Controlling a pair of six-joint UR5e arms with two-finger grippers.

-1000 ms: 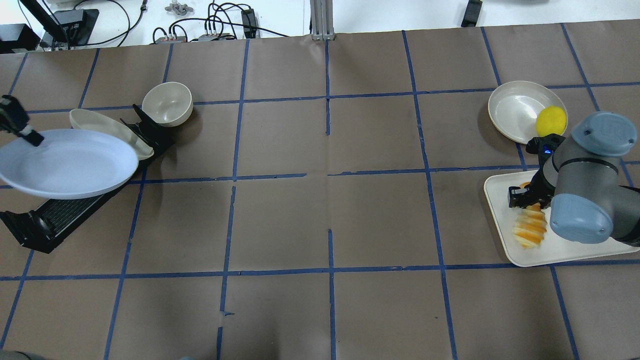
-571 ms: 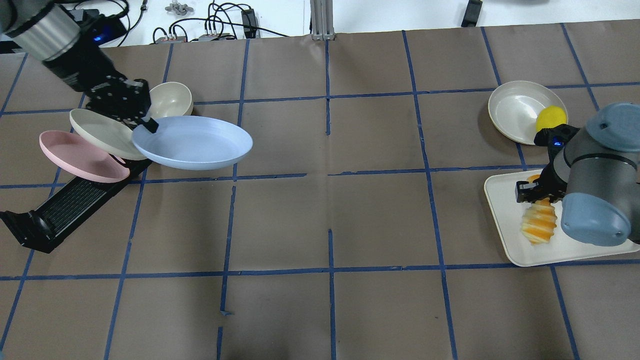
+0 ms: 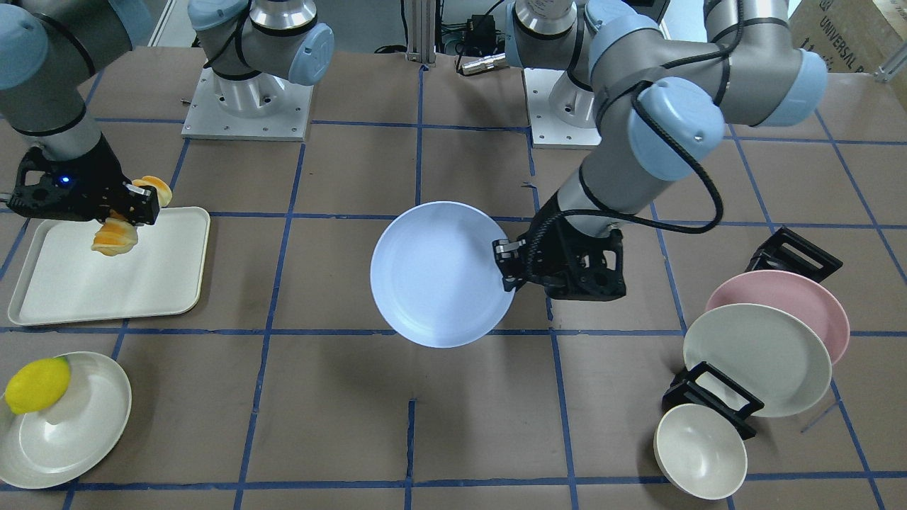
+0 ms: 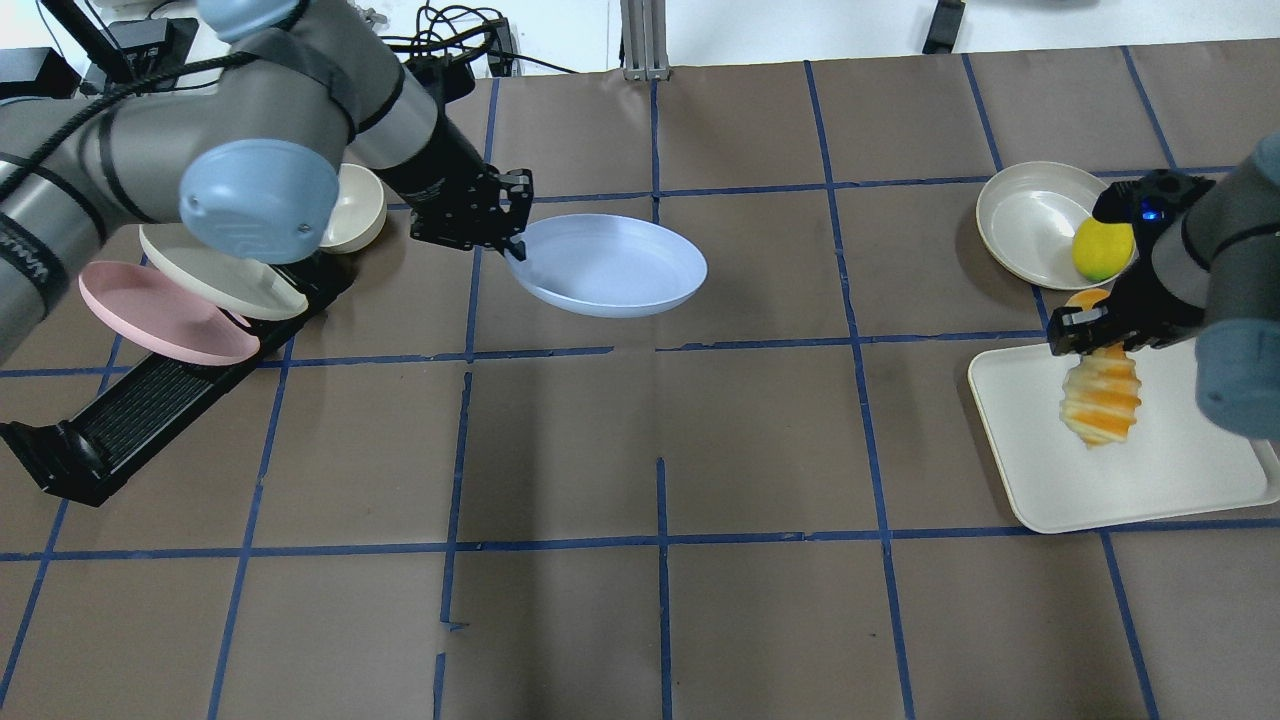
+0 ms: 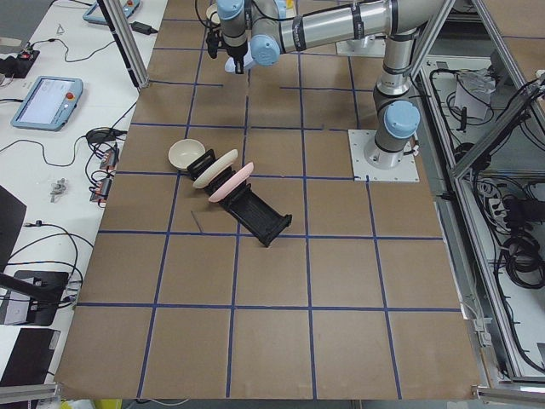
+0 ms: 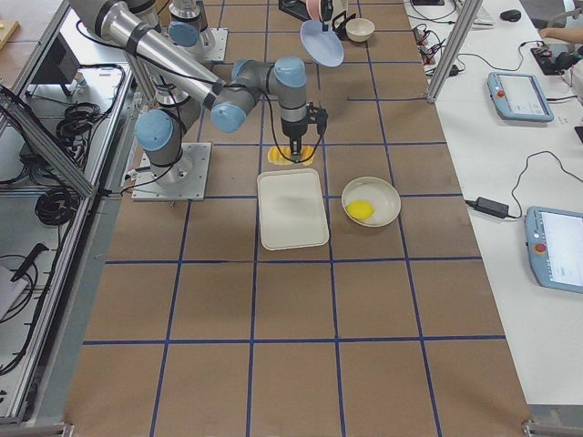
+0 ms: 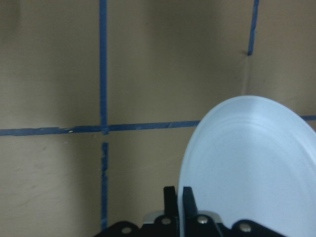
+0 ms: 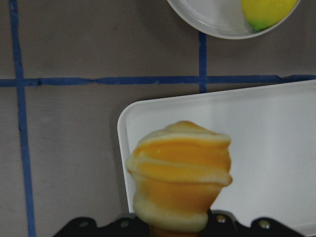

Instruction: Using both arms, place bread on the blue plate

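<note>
The bread, now hanging above the white tray, will be released by my right gripper on the pale blue plate, over the blue tape line (image 3: 412, 326).
My left gripper (image 4: 512, 250) is shut on the rim of the pale blue plate (image 4: 610, 265) and holds it tilted in the air near the table's middle. The plate also shows in the front view (image 3: 439, 276) and in the left wrist view (image 7: 247, 168). My right gripper (image 4: 1085, 335) is shut on the middle of the orange and cream ridged bread (image 4: 1100, 395). The bread hangs above the white tray (image 4: 1020, 470) at the right. It also shows in the right wrist view (image 8: 180, 173) and in the front view (image 3: 117, 234).
A cream plate (image 4: 1030, 215) holding a yellow lemon (image 4: 1102, 250) lies behind the tray. At the left, a black rack (image 4: 130, 430) holds a pink plate (image 4: 160, 315) and a cream plate (image 4: 215, 270). A cream bowl (image 4: 355, 205) stands beside it.
My left arm has carried the blue plate from the far left, off the rack, rightward to the table's middle. My right gripper has lifted the bread off the tray.
</note>
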